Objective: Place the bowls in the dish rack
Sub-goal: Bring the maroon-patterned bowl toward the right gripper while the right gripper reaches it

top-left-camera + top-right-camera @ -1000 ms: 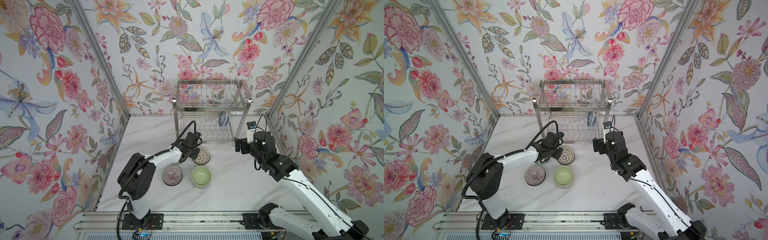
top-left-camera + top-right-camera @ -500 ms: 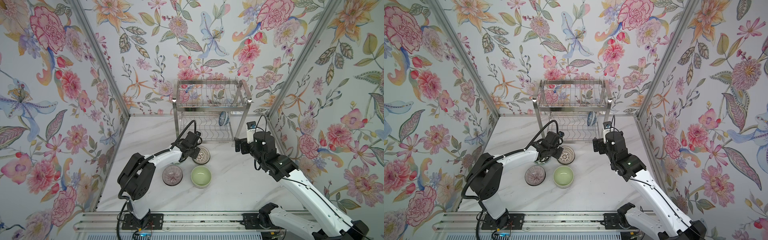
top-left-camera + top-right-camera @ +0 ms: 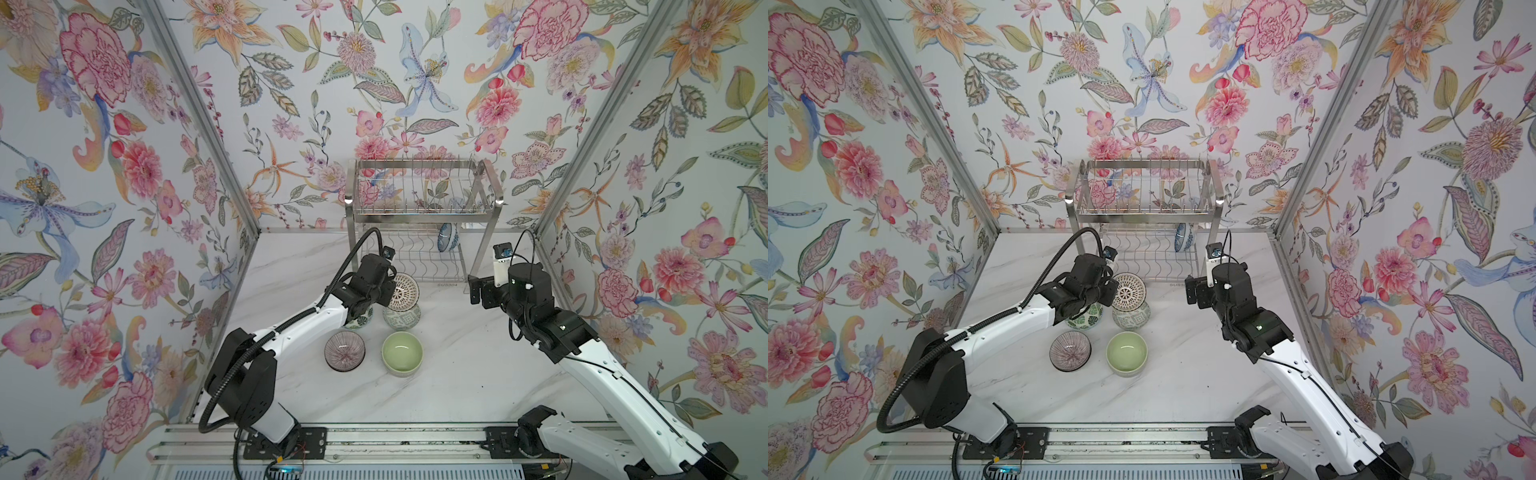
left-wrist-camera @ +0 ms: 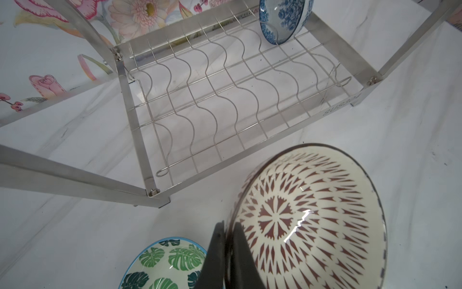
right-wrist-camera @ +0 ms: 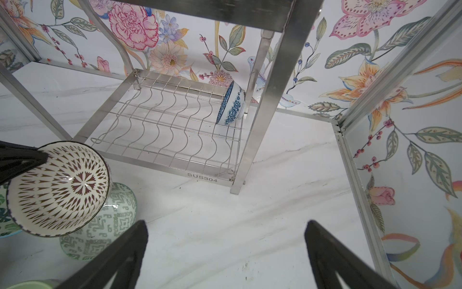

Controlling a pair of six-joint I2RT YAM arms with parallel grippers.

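Observation:
The robot's right gripper needs to next close on the free side of the rim [image 3: 417,295] [image 5: 106,200] of the brown lattice bowl, opposite the left gripper, to take the bowl over.
My left gripper [image 4: 228,225] is shut on the rim of the brown lattice bowl [image 4: 310,217], which hangs tilted on edge just in front of the dish rack [image 3: 422,216], above an upright geometric bowl [image 3: 402,318]. A blue floral bowl [image 3: 448,237] stands on edge at the right end of the rack's wavy lower shelf [image 4: 225,100]. A leaf-print bowl [image 3: 1086,318] sits under my left wrist. A ribbed bowl [image 3: 344,351] and a green bowl [image 3: 402,353] stand nearer the front. My right gripper [image 5: 226,225] is open and holds nothing, by the rack's front right leg [image 5: 260,140].
The rack's upper basket [image 3: 1144,195] holds no bowls. Flowered walls close in on three sides, with a metal corner post [image 5: 355,160] close on the right. Bare marble table [image 3: 469,374] lies between the bowls and my right arm.
My left gripper has lifted the lattice bowl up and toward the rack, uncovering the geometric bowl below it. The right arm has not moved.

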